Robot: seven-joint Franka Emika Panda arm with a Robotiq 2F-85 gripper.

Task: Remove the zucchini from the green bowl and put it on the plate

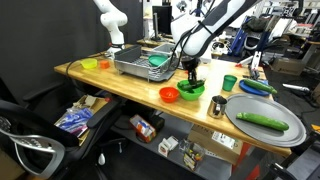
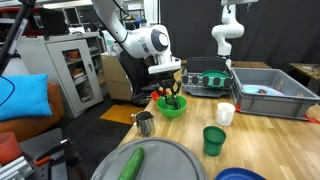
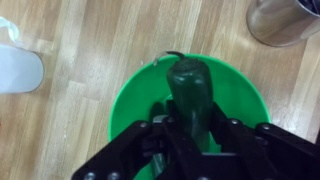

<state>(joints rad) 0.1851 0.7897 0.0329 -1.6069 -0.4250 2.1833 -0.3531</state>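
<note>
My gripper is going to let go of the green pepper on the grey plate [image 1: 245, 107], setting it just behind the long green cucumber.
The green bowl [image 3: 125, 100] stands on the wooden table, seen in both exterior views [image 1: 192, 91] [image 2: 172, 109]. The green pepper, short and dark green, is held just above it. My gripper [image 3: 190, 130] reaches straight down over the bowl [image 2: 172, 98], with its fingers closed against both sides of the green pepper. The large grey plate [image 1: 240, 108] [image 2: 160, 150] lies at the table's end, apart from the bowl. A long green cucumber [image 1: 262, 121] [image 2: 130, 163] lies on the plate.
A red-orange bowl [image 1: 169, 94] sits next to the green bowl. A green cup [image 1: 230, 83] [image 2: 214, 140], a white cup [image 2: 226, 113] [image 3: 18, 68], a metal cup [image 2: 145, 122] [image 3: 285, 20] and a blue dish [image 2: 240, 175] stand nearby. A dish rack [image 1: 145, 62] is behind.
</note>
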